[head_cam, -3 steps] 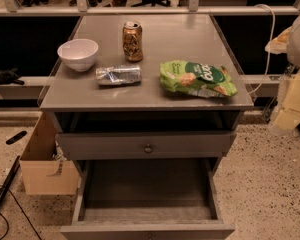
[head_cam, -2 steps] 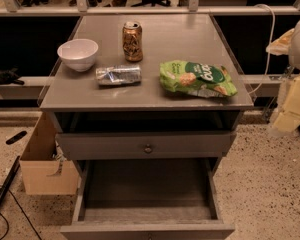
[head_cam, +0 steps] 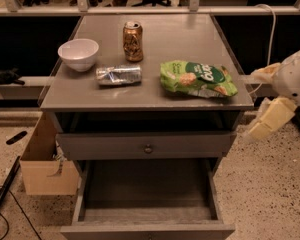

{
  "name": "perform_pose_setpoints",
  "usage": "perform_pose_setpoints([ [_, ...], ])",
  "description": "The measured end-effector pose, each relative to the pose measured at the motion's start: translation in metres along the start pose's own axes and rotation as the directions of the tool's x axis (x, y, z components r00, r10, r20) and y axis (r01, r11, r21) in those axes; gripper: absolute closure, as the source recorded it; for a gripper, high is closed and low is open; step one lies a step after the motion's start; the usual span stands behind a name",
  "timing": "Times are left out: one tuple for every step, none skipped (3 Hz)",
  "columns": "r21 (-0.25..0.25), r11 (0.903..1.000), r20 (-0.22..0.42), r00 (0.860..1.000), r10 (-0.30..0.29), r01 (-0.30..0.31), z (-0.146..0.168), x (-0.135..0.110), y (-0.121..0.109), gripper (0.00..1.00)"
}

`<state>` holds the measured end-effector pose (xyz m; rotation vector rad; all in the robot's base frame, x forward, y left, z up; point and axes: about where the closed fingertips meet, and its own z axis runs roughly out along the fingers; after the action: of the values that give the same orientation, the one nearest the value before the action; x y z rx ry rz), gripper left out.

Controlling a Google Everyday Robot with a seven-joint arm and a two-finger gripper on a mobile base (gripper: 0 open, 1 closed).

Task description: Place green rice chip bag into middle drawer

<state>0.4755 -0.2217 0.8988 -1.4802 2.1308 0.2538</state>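
The green rice chip bag is next for my gripper, which should go to it and close on the bag's middle (head_cam: 207, 75), toward the end farthest from the silver-blue can.
The green rice chip bag (head_cam: 198, 78) lies flat on the right side of the grey cabinet top (head_cam: 190, 34), close to the front edge. The middle drawer (head_cam: 146, 211) is pulled out at the bottom of the view, and its grey floor is bare. My gripper (head_cam: 268, 118), pale cream, hangs off the right side of the cabinet. It is higher than the cabinet top, to the right of the bag, and holds nothing that I can see.
A white bowl (head_cam: 78, 54), a gold soda can (head_cam: 133, 41) and a silver-blue can lying on its side are on the cabinet top left of the bag. A closed drawer front with a round knob (head_cam: 148, 148) sits above the open drawer. A cardboard box (head_cam: 46, 161) stands on the floor at the left.
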Motion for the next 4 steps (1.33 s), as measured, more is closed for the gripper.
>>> perform_pose_setpoints([
  [-0.060,0.9967,0.098,0.993,0.060,-0.054,0.040,-0.010,-0.030,0.00],
  [-0.060,0.9967,0.098,0.993,0.060,-0.054,0.040,-0.010,-0.030,0.00],
  [-0.054,0.9977,0.097,0.994,0.046,-0.041,0.042,-0.016,-0.036,0.00],
  [-0.036,0.9993,0.089,0.996,-0.006,0.009,0.044,-0.033,-0.057,0.00],
])
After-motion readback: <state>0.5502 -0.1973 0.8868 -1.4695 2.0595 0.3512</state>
